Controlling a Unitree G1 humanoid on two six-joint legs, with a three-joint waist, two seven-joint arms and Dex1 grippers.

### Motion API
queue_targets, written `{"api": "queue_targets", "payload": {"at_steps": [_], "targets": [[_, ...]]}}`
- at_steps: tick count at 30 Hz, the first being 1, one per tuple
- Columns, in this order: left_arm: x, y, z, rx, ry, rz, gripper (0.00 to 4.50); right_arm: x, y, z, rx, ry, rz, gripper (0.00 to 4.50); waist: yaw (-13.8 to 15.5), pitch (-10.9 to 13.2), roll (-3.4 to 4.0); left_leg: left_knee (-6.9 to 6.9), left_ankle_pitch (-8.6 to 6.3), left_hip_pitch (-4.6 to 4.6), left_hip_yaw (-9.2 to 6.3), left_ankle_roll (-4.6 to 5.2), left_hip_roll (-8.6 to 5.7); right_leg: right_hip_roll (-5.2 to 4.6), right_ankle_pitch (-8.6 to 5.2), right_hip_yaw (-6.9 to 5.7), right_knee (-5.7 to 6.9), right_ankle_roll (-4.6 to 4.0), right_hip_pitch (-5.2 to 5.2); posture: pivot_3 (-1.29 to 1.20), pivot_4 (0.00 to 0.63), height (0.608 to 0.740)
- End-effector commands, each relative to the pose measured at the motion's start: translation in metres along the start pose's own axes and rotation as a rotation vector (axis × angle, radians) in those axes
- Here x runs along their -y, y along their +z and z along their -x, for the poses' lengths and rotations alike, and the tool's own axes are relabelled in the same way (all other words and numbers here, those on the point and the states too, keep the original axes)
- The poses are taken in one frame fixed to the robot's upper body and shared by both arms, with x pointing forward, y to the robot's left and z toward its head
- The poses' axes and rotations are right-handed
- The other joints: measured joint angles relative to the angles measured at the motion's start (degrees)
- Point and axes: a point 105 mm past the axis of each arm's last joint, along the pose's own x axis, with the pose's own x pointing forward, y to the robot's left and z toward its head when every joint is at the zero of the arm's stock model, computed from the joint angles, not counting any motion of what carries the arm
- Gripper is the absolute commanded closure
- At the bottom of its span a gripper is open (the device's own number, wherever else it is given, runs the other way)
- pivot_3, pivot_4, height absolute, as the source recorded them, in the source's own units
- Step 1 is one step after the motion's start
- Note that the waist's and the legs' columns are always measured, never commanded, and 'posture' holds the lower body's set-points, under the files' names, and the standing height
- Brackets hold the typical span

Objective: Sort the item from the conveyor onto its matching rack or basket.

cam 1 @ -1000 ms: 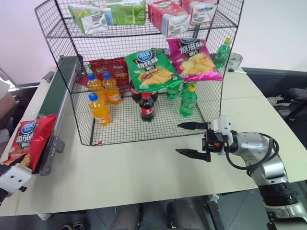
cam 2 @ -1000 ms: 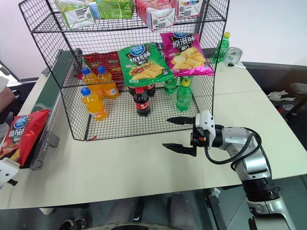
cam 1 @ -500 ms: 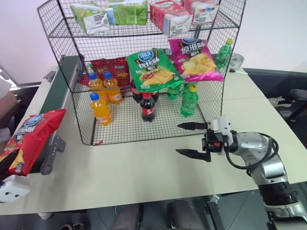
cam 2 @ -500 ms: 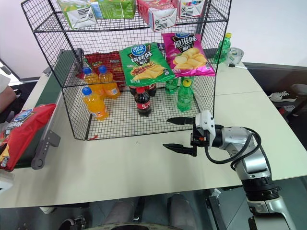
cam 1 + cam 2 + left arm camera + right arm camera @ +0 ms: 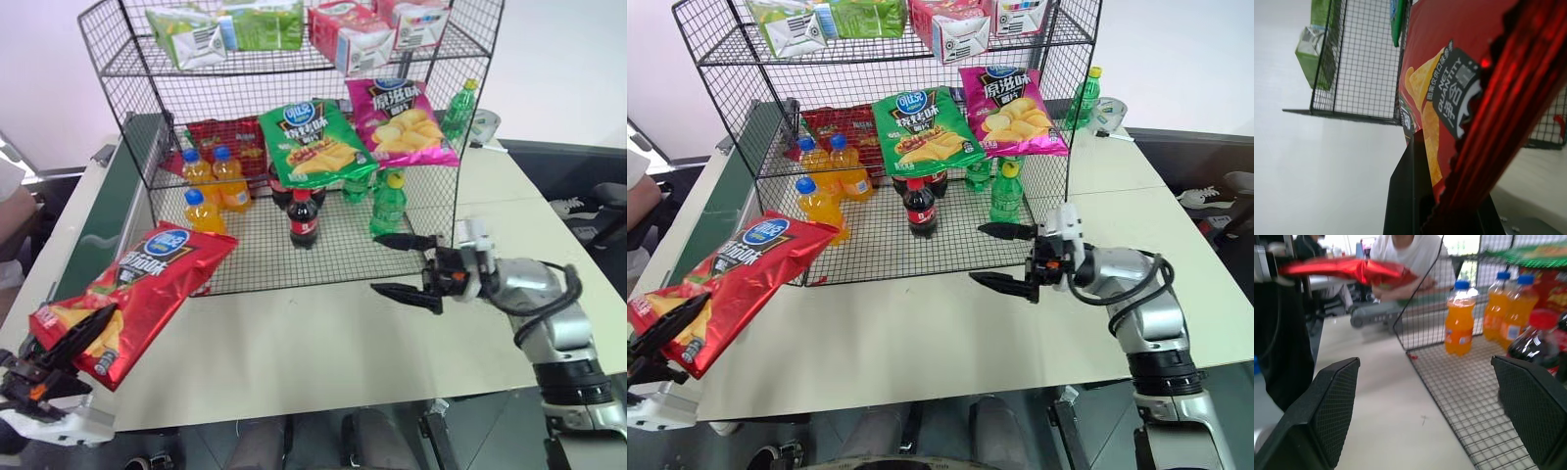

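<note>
My left gripper is to put the red chip bag beside the green chip bag. It will let go of it there, above the orange soda bottles [image 5: 200, 143].
The item, a shiny red chip bag [image 5: 147, 284], hangs tilted over the table's front left, clear of the conveyor [image 5: 106, 211]. My left gripper [image 5: 86, 336] is shut on its lower crimped edge. In the left wrist view the bag [image 5: 1464, 73] lies against a black finger [image 5: 1410, 196]. The black wire rack [image 5: 157, 117] stands at the back, with its lower basket just beyond the bag. My right gripper [image 5: 376, 262] is open and empty, pointing left in front of the basket's right front corner. The right wrist view shows the bag [image 5: 1352, 269] beyond its fingers [image 5: 1327, 406].
The basket holds orange soda bottles [image 5: 201, 220], cola bottles [image 5: 302, 217], green bottles [image 5: 387, 204] and a red bag [image 5: 225, 137]. Green [image 5: 313, 142] and pink [image 5: 402, 119] chip bags sit at its front; cartons [image 5: 196, 34] fill the upper shelf. A person [image 5: 1410, 254] sits by the conveyor.
My left gripper has carried the red bag up and to the right, off the conveyor's end and over the table; the bag now lies flatter. The right gripper has edged up slightly, still open.
</note>
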Motion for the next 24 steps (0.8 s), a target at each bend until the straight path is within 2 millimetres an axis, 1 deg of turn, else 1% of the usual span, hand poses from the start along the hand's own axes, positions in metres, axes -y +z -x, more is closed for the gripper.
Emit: {"api": "queue_targets", "payload": {"at_steps": [1,7,9,12,14,16,19,21,24], "targets": [[-0.013,0.009,-0.014,0.031,0.043,-0.061,4.48,-0.007,0.013,-0.003,0.061,0.005,0.037,0.0,-0.1,0.0,-0.01,0.01,0.0,0.0,0.0,0.0,0.01,0.01,0.0,0.0,0.01,0.0,0.0,0.0,0.15,0.74],[-0.033,0.011,-0.037,0.037,0.115,-0.117,4.48,-0.003,0.02,-0.005,0.124,-0.034,0.03,0.0,-0.2,0.0,0.0,0.02,0.0,0.01,0.01,0.0,0.01,0.04,0.01,0.01,0.02,0.01,0.0,0.0,0.15,0.74],[-0.037,0.009,-0.042,0.023,0.128,-0.122,4.48,-0.003,0.022,-0.005,0.139,-0.037,0.02,0.0,-0.2,0.0,0.0,0.01,0.0,0.02,0.01,0.0,0.01,0.05,0.01,0.0,0.02,0.01,0.0,0.0,0.15,0.74],[-0.042,-0.001,-0.048,-0.034,0.165,-0.114,4.48,-0.001,0.029,-0.009,0.192,-0.057,-0.005,0.0,-0.2,0.0,0.0,0.02,0.0,0.02,0.02,0.0,0.01,0.05,0.01,0.02,0.02,0.01,-0.01,0.0,0.15,0.74],[-0.042,-0.006,-0.055,-0.053,0.176,-0.099,4.48,-0.001,0.029,-0.011,0.198,-0.06,-0.008,0.0,-0.2,0.0,0.0,0.02,0.0,0.02,0.01,0.0,0.02,0.06,0.01,0.01,0.05,0.01,-0.02,0.0,0.15,0.74],[-0.041,-0.007,-0.066,-0.047,0.184,-0.098,4.48,-0.002,0.027,-0.013,0.196,-0.061,-0.015,0.0,-0.1,0.0,0.0,0.03,0.0,0.03,0.01,0.0,0.02,0.06,0.01,0.01,0.08,0.01,-0.01,0.0,0.15,0.74],[-0.045,-0.009,-0.085,-0.042,0.214,-0.127,4.48,-0.002,0.024,-0.016,0.188,-0.056,-0.017,0.0,0.1,0.0,-0.01,0.09,0.0,0.03,0.0,0.0,0.01,0.06,0.01,0.0,0.09,0.02,0.02,0.0,0.15,0.74],[-0.047,-0.018,-0.098,-0.076,0.23,-0.128,4.48,-0.001,0.024,-0.016,0.182,-0.056,-0.011,0.0,0.1,0.0,0.0,0.09,0.01,0.03,0.01,0.0,0.01,0.06,0.02,0.01,0.12,0.02,-0.01,0.0,0.15,0.74],[-0.043,-0.023,-0.115,-0.084,0.226,-0.106,4.48,-0.001,0.025,-0.019,0.183,-0.055,-0.007,0.0,-0.3,0.0,0.0,0.07,0.01,0.03,0.0,-0.01,0.01,0.08,0.02,0.02,0.21,0.02,-0.06,0.0,0.15,0.74]]}}
